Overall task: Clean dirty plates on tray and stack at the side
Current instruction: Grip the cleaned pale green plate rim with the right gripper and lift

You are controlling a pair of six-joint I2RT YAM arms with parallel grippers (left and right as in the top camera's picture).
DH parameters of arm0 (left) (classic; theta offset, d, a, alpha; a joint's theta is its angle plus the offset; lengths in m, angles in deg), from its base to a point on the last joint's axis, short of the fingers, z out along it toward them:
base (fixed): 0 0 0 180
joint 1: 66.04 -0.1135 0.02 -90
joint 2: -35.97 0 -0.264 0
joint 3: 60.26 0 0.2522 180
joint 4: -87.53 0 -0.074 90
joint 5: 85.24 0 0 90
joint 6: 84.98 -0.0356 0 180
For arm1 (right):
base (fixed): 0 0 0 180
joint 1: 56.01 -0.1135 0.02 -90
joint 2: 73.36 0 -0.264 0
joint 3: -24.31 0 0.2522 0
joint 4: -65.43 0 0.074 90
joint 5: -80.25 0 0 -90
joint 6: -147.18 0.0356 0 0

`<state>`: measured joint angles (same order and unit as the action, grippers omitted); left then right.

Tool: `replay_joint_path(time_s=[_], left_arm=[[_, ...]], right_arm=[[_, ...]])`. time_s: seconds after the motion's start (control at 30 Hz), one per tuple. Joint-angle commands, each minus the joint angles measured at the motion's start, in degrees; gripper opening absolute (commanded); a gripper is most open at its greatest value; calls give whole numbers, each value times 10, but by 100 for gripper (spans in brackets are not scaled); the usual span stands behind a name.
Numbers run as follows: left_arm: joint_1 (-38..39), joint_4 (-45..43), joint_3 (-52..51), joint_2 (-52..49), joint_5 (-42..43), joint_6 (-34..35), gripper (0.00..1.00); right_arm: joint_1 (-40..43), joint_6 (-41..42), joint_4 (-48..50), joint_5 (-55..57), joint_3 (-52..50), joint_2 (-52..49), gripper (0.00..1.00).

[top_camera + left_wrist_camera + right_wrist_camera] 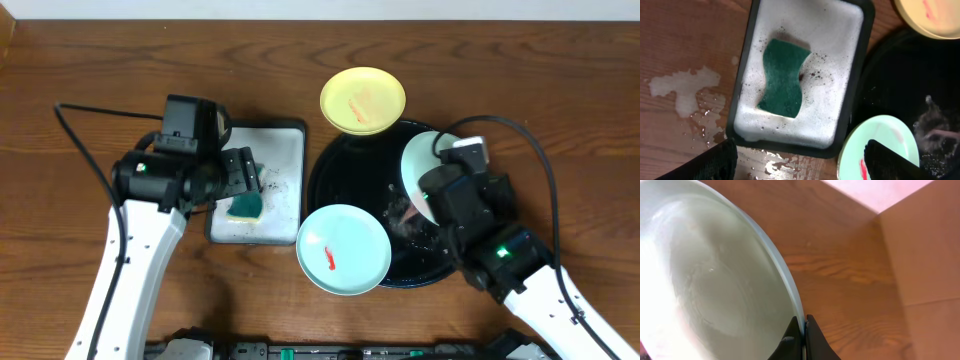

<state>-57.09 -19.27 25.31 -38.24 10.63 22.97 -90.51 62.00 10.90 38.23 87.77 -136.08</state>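
The pale mint plate will go down from my right gripper onto the bare wood (565, 200) beside the black tray, opposite the sponge tray.
My right gripper (803, 325) is shut on the rim of a pale mint plate (418, 165), held tilted on edge above the black tray (345, 165); its wet face fills the right wrist view (715, 290). A second mint plate (343, 249) with a red smear rests on the tray's front left rim and shows in the left wrist view (880, 145). The yellow plate (362, 99) with an orange smear sits on the tray's far rim. My left gripper (800, 160) is open and empty above the near edge of the grey sponge tray (285, 150).
A green sponge (784, 77) lies in white foam in the sponge tray (740, 100); it also shows in the overhead view (245, 205). Water and foam are spilled on the wood (685, 90) left of that tray. Foamy water lies in the black tray (935, 130).
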Motion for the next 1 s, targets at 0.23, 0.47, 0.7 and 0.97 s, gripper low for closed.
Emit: replay_joint_path(time_s=[0.23, 0.47, 0.7, 0.97], left_arm=[[0, 3, 5, 12, 1, -3, 83], [0, 3, 5, 12, 1, -3, 83], [0, 3, 5, 12, 1, -3, 83], [0, 3, 5, 12, 1, -3, 83]], right_arm=[[-98, -85, 14, 131, 3, 5, 1], [-136, -120, 37, 183, 3, 5, 1], [-158, -163, 46, 202, 3, 5, 1], [-177, -162, 46, 202, 3, 5, 1]])
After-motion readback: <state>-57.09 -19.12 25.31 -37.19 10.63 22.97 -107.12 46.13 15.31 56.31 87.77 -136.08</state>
